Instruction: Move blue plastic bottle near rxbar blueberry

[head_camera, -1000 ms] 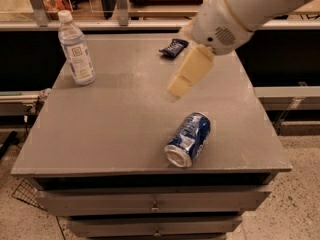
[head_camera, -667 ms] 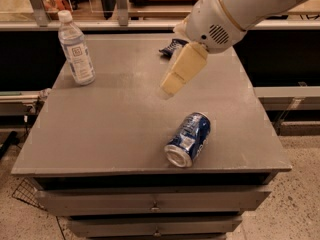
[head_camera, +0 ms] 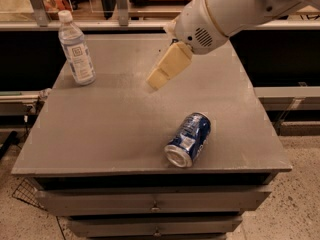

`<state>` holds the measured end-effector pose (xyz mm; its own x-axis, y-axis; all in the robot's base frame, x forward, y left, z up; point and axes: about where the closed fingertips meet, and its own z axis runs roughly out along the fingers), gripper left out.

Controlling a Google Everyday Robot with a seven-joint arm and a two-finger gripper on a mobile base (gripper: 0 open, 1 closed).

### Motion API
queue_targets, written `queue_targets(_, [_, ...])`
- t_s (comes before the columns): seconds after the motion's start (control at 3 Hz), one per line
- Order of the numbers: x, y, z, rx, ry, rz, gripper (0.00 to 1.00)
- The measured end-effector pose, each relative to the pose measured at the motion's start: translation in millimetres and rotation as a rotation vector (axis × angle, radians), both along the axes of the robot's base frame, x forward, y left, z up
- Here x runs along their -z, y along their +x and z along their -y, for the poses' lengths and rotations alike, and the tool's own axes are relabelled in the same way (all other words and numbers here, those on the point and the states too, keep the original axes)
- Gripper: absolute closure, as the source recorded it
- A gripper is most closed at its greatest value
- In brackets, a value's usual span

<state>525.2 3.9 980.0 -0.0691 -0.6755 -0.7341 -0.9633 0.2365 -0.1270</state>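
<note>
The plastic bottle has a pale label below its white cap. I need to next move my gripper to the plastic bottle's middle (head_camera: 76, 50) and close it there around the label.
The plastic bottle (head_camera: 77, 49) stands upright at the back left corner of the grey table (head_camera: 110, 119); it is clear, with a white cap and a pale label. My gripper (head_camera: 158, 77) hangs above the middle of the table's back half, pointing down and to the left, well to the right of the bottle and empty. The white arm (head_camera: 225, 9) reaches in from the upper right. The rxbar blueberry is hidden behind the arm and gripper at the back of the table.
A dented blue soda can (head_camera: 189, 139) lies on its side near the front right of the table. Drawers (head_camera: 155, 204) sit under the tabletop. A railing and glass run behind the table.
The arm and gripper have moved left across the back of the table toward the bottle and now cover the dark snack bar. Bottle and can have not moved.
</note>
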Motion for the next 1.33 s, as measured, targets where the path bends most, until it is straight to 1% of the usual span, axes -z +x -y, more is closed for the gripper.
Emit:
queue_targets(0.33, [9,37,-47,-0.011,0.131,0.012,0.00])
queue_targets(0.67, [15,84,-98,-0.008,0.273,0.034,0.00])
queue_targets(1.0, [23,121,-150,-0.002,0.424,0.040,0.00])
queue_targets(1.33, [30,135,-188,0.009,0.532,0.047,0.00])
